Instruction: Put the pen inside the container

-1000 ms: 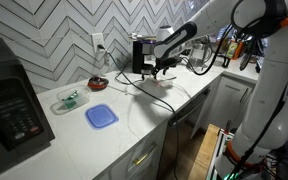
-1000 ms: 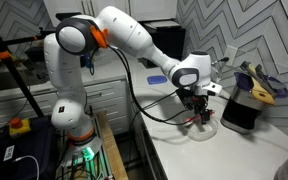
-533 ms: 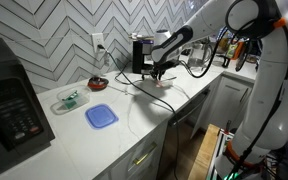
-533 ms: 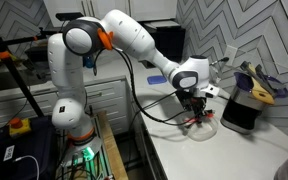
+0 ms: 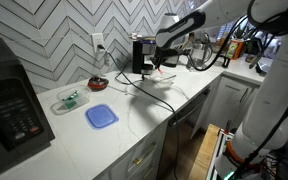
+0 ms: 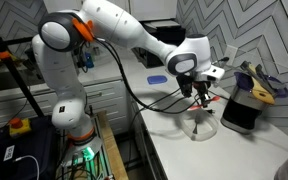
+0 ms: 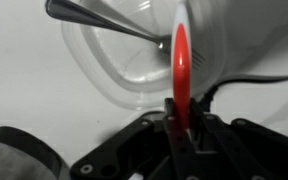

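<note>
The robot's gripper should release the red pen inside the clear container (image 5: pixel 82 93), beside the green thing, towards the small red bowl.
My gripper (image 7: pixel 181 128) is shut on a red pen (image 7: pixel 181 60), which shows between the jaws in the wrist view. In both exterior views the gripper (image 5: pixel 160 68) (image 6: pixel 201 92) hangs above the counter with the pen (image 6: pixel 205 99) held roughly level. Under it sits a shallow clear dish (image 7: pixel 124 60) (image 6: pixel 199 125) with a metal fork (image 7: pixel 104 18) in it. The container (image 5: pixel 68 100), a small clear tub with green showing through, stands far along the counter, beside the flat blue lid (image 5: pixel 101 116).
A black microwave (image 5: pixel 9 100) fills the counter's end near the container. A dark appliance (image 5: pixel 141 52) stands against the tiled wall behind the gripper, and a small red bowl (image 5: pixel 98 83) sits near the wall outlet. A black cable (image 6: pixel 169 100) trails over the counter.
The jaws have shut on the red pen and the arm has lifted it up off the clear dish.
</note>
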Available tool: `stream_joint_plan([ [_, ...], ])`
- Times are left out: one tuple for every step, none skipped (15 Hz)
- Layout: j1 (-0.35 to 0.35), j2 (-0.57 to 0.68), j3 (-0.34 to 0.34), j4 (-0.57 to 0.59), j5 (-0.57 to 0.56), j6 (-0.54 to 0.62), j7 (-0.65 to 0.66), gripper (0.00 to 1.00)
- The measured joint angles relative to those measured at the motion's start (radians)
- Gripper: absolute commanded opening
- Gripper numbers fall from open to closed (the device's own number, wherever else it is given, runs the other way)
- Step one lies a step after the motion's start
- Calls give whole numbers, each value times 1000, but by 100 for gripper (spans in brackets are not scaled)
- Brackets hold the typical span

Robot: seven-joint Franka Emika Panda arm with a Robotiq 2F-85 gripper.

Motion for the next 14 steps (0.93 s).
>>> stream_joint_plan([
  [-3, -49, -1, 3, 48, -16, -1, 4],
  [-5, -97, -3, 9, 94, -41, -2, 4],
  [-6, -143, -5, 17, 137, -73, -9, 4],
  [-2, -183, -4, 23, 162, -112, -35, 4],
  [7, -219, 2, 24, 177, -161, -74, 4],
  [21, -251, 12, 20, 182, -206, -103, 4],
  [39, -280, 29, 9, 182, -238, -121, 4],
  [60, -307, 50, -8, 182, -262, -134, 4],
  [83, -330, 75, -25, 182, -277, -140, 15],
  [107, -347, 100, -40, 182, -287, -146, 15],
  [129, -359, 121, -51, 182, -292, -146, 15],
  [141, -364, 135, -58, 182, -292, -146, 15],
  [146, -365, 139, -60, 182, -292, -146, 15],
  [146, -365, 137, -60, 182, -292, -149, 4],
])
